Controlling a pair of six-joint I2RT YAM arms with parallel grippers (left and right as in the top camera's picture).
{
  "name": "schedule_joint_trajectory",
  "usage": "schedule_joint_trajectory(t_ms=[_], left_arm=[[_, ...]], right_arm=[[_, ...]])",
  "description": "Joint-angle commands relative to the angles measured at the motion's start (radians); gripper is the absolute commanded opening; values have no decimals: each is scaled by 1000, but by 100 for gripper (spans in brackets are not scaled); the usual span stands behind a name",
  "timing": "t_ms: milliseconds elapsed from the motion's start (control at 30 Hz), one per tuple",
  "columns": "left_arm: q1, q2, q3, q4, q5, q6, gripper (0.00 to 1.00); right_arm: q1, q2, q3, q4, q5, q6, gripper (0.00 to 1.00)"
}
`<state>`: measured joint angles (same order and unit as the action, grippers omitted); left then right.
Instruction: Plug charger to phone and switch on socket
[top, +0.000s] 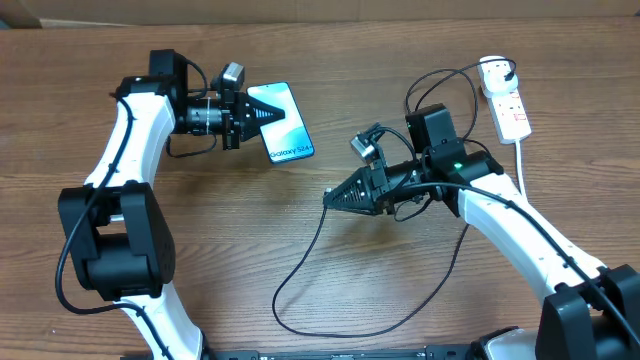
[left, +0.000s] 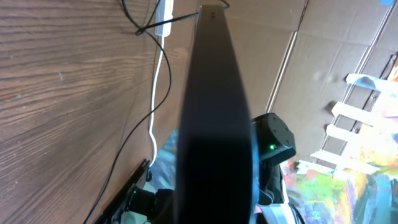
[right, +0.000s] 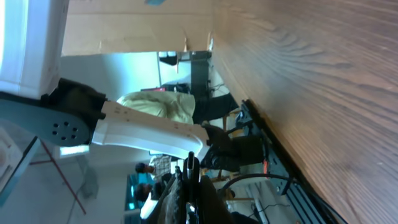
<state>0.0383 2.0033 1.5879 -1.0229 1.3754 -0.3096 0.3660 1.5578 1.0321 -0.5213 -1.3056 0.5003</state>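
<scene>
Next, my right gripper sets the charger's plug down on the table (top: 411, 209) under its wrist, near the cable that runs toward the socket.
In the overhead view, the phone (top: 283, 122) lies at the back left with its blue-and-white screen up, and my left gripper (top: 262, 114) is shut on its left end. The left wrist view shows the phone edge-on as a dark band (left: 214, 124). My right gripper (top: 330, 199) is shut on the charger's free end. The small black plug tip (right: 191, 163) sticks out between the fingers, a short way below and right of the phone and apart from it. The charger (top: 300, 260) loops across the table toward the socket (top: 507, 100), a white strip at the back right.
A white plug (top: 497, 70) sits in the socket's far end, and a white cord (top: 520, 160) runs from the socket's near end toward the front. The cable loop (top: 290, 315) lies near the table's front edge. A cardboard wall (top: 350, 10) stands behind the table.
</scene>
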Motion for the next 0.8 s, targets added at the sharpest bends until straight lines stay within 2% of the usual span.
schedule_joint_trajectory(t_ms=[0, 767], left_arm=[[-13, -6, 4, 0, 57, 26, 4], [-23, -6, 4, -2, 89, 26, 4]], right_arm=[[14, -24, 16, 20, -43, 34, 4], [14, -24, 16, 68, -83, 57, 4]])
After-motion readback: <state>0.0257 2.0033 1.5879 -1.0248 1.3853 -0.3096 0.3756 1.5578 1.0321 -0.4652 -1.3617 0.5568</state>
